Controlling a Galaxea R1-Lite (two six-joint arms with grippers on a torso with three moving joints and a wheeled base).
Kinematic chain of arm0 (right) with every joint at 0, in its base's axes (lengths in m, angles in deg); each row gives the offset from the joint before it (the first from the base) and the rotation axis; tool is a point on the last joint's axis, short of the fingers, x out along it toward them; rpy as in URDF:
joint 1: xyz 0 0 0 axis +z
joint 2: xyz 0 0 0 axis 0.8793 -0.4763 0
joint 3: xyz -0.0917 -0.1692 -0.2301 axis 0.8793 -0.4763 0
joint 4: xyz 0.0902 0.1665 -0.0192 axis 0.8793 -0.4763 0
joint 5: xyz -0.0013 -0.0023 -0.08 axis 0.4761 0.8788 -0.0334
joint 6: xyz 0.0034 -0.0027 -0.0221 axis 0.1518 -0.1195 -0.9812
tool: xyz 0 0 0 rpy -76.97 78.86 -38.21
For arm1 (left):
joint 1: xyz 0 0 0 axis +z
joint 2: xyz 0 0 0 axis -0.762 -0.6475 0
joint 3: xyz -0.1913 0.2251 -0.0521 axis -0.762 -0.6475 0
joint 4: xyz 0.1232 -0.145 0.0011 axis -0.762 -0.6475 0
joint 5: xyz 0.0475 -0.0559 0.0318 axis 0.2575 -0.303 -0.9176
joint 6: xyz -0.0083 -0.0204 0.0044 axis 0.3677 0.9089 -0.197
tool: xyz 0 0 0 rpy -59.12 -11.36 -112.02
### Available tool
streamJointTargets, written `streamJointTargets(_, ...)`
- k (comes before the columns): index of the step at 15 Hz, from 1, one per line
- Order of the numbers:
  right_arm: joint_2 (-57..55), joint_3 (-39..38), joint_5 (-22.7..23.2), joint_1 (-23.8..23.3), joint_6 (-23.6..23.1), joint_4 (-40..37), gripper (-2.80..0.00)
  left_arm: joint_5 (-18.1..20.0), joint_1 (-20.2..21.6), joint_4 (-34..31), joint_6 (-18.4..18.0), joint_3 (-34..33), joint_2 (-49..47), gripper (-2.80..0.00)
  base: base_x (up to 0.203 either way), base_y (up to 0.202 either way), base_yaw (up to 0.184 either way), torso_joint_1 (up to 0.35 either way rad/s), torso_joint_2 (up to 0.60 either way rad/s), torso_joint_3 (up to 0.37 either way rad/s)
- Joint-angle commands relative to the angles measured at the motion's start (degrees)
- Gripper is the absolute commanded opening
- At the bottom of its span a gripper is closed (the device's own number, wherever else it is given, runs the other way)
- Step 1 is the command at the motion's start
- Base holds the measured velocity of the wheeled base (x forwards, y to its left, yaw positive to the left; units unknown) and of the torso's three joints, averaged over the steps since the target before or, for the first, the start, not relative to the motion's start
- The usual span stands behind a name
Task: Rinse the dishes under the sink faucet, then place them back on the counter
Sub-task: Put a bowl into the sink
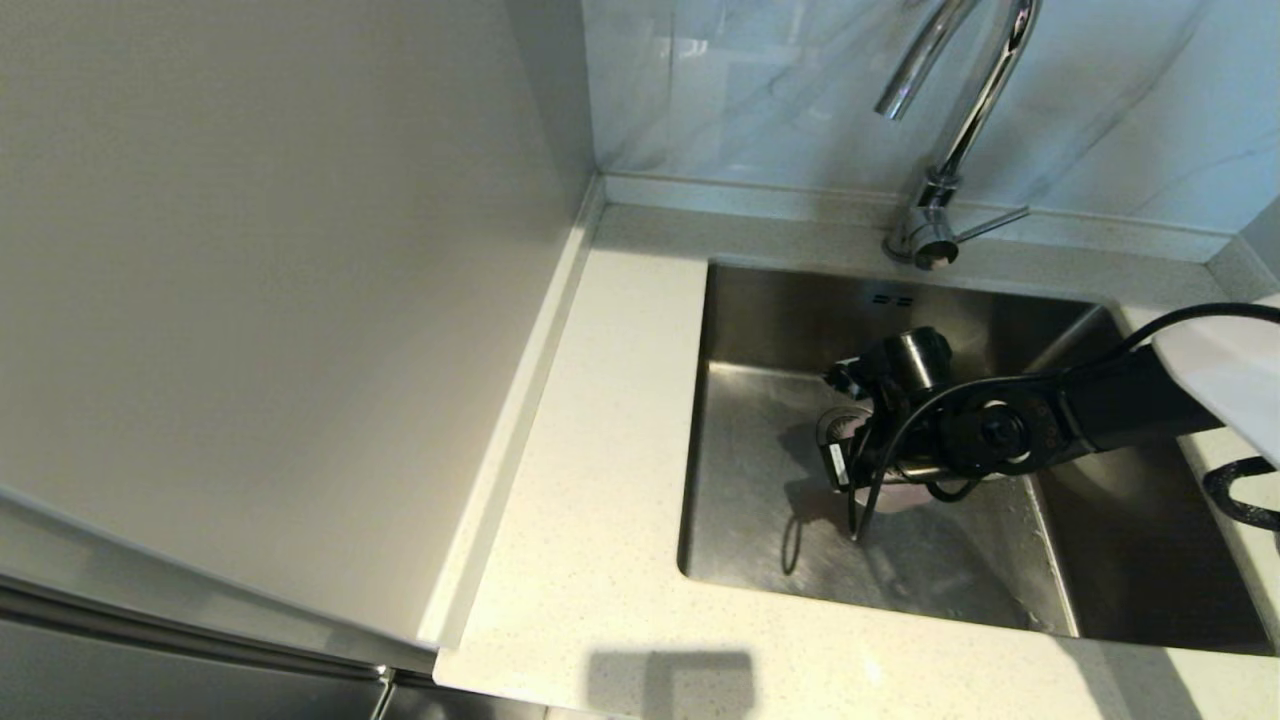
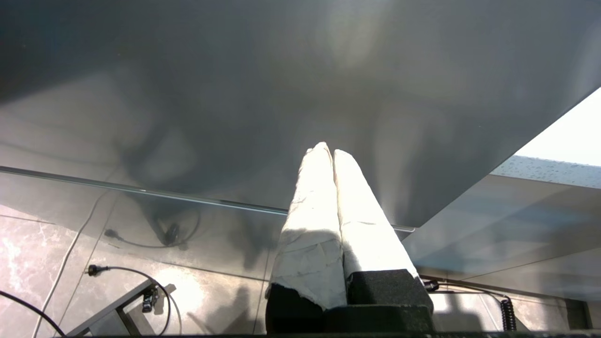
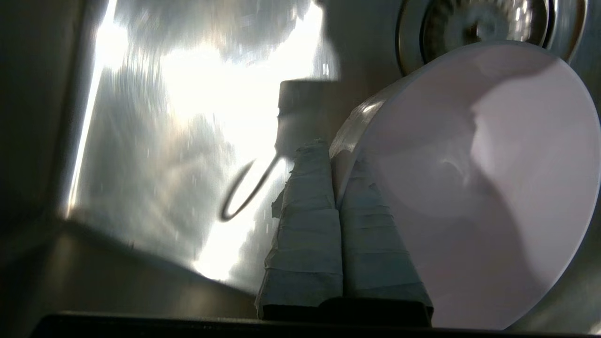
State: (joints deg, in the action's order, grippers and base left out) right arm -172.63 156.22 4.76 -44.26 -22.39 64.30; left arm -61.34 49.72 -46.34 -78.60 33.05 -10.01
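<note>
The pale pink bowl will go down from my right gripper over the faucet side of the drain strainer [image 1: 864,416].
My right gripper [image 3: 335,159] is down inside the sink [image 1: 760,480], shut on the rim of a pale pink bowl [image 3: 469,164], with one finger inside it and one outside. The bowl is tilted and sits close to the round drain strainer [image 3: 483,19]. In the head view only slivers of the bowl [image 1: 905,495] show beneath the right wrist. The chrome sink faucet [image 1: 960,120] rises behind the basin with its thin lever [image 1: 990,222] pointing right. The speckled counter [image 1: 600,450] lies left of the sink. My left gripper [image 2: 328,152] is shut and holds nothing.
A smooth beige side panel [image 1: 250,250] walls off the left side of the counter. The left gripper points at a grey panel [image 2: 281,70], with tiled floor and cables [image 2: 117,272] beneath it. A black cable [image 1: 1200,315] arcs over the sink's right edge.
</note>
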Motion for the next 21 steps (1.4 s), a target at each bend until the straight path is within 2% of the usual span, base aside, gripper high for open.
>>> streamJointTargets(1,-5.29,2.17,-0.51,0.12,-0.94,4.6,-2.8,-0.02,0.01,0.04,0.0,0.0,0.18,-2.8,0.0,0.0,0.0,0.0,0.0,0.0)
streamJointTargets(5,-11.26,4.56,-2.6,-1.43,-4.86,12.05,-2.8,-0.02,0.01,0.04,0.08,0.0,0.18,-2.8,0.0,0.0,0.0,0.0,0.0,0.0)
streamJointTargets(7,-16.11,9.5,-4.02,-2.19,-5.82,14.44,-2.8,0.07,0.01,0.04,0.08,0.0,0.18,-2.8,0.0,0.0,0.0,0.0,0.0,0.0)
streamJointTargets(10,-21.91,19.26,-5.33,-3.89,-8.14,15.47,-2.8,-0.02,0.01,0.04,0.08,0.0,0.18,-2.8,0.0,0.0,0.0,0.0,0.0,0.0)
streamJointTargets(13,-24.07,22.27,-7.05,-4.81,-10.5,15.51,-2.8,-0.02,0.01,0.04,0.08,0.0,0.18,-2.8,0.0,0.0,0.0,0.0,0.0,0.0)
streamJointTargets(14,-23.8,22.34,-7.13,-4.75,-10.43,15.52,0.0,-0.02,0.01,0.04,0.0,0.0,0.18,-2.8,0.0,0.0,0.0,0.0,0.0,0.0)
streamJointTargets(18,-19.48,21.68,-7.16,-4.88,-10.49,15.24,0.0,-0.02,0.01,0.04,0.08,0.0,0.18,-2.8,0.0,0.0,0.0,0.0,0.0,0.0)
streamJointTargets(21,-10.46,19.41,-7.62,-5.23,-10.4,11.04,0.0,-0.02,0.01,0.04,0.0,0.0,0.18,-2.8,0.0,0.0,0.0,0.0,0.0,0.0)
